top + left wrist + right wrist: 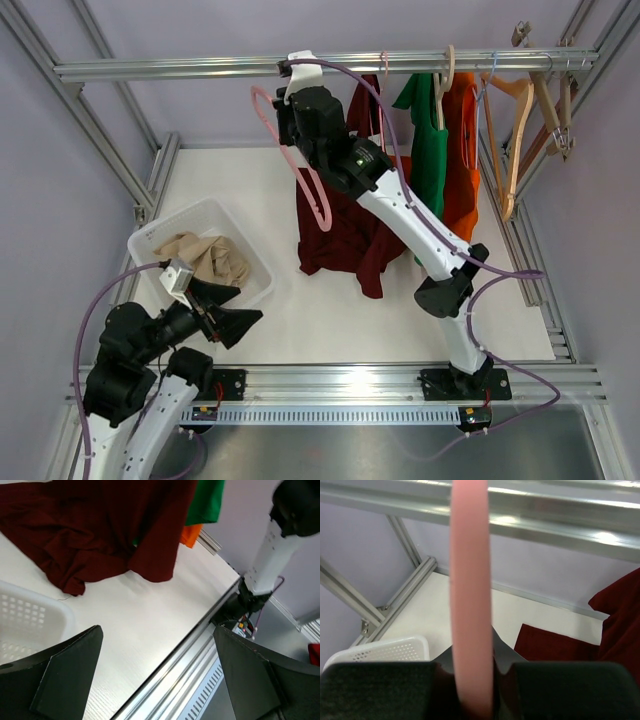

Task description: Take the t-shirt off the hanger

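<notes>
The pink hanger, now raised near the rail, will be let go by my right gripper on the bare metal rail [274,67], between the white basket and the maroon t-shirt.
My right gripper [286,122] is raised near the rail and shut on a pink hanger [322,205]. In the right wrist view the pink bar [470,580] runs straight up between the closed fingers of that gripper [472,680]. The maroon t-shirt [340,235] hangs beside the hanger and bunches onto the white table; the hanger's lower end overlaps its left edge, and I cannot tell whether it is still inside the shirt. The shirt also shows in the wrist views [100,530] [620,620]. My left gripper [238,305] [157,635] is low by the basket, open and empty.
A white basket [150,245] with a beige cloth [210,258] stands at the left. A green shirt [430,140], an orange shirt [462,150] and wooden hangers [520,110] hang from the metal rail [200,68] at the right. A metal track [200,665] borders the near table edge.
</notes>
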You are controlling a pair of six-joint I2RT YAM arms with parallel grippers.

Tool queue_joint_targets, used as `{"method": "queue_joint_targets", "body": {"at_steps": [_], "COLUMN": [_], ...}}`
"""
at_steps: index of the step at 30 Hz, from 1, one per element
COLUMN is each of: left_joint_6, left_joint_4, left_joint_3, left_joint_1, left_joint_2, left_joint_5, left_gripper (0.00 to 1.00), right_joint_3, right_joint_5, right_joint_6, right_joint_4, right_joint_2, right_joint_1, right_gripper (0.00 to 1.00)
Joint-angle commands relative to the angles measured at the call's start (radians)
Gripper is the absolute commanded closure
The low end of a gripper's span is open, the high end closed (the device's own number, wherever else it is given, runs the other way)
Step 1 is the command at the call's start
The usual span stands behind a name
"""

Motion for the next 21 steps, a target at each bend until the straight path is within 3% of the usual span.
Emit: {"method": "queue_joint_targets", "body": {"at_steps": [1,9,21], "left_joint_6": [0.047,0.023,0.015], "left_joint_4": [0.065,0.100,0.111], "left_joint_3": [-0.039,-0.085,-0.096], "left_joint_1": [-0.022,-0.045,-0.048], "left_joint_2": [-0.032,-0.055,-0.068], "left_joint_5": [0.144,0.108,0.115], "left_gripper": [0.01,0.01,0.01], "right_joint_3": [0.061,0.147,0.094], "right_joint_5": [-0.048,-0.060,-0.043], "right_joint_6": [0.009,0.023,0.037], "right_joint_4": [0.072,0.115,0.262], "right_joint_2": [0.024,0.132,0.097], "right_joint_1": [-0.040,-0.056,-0.069], "right_gripper": [1.00,1.00,1.00]}}
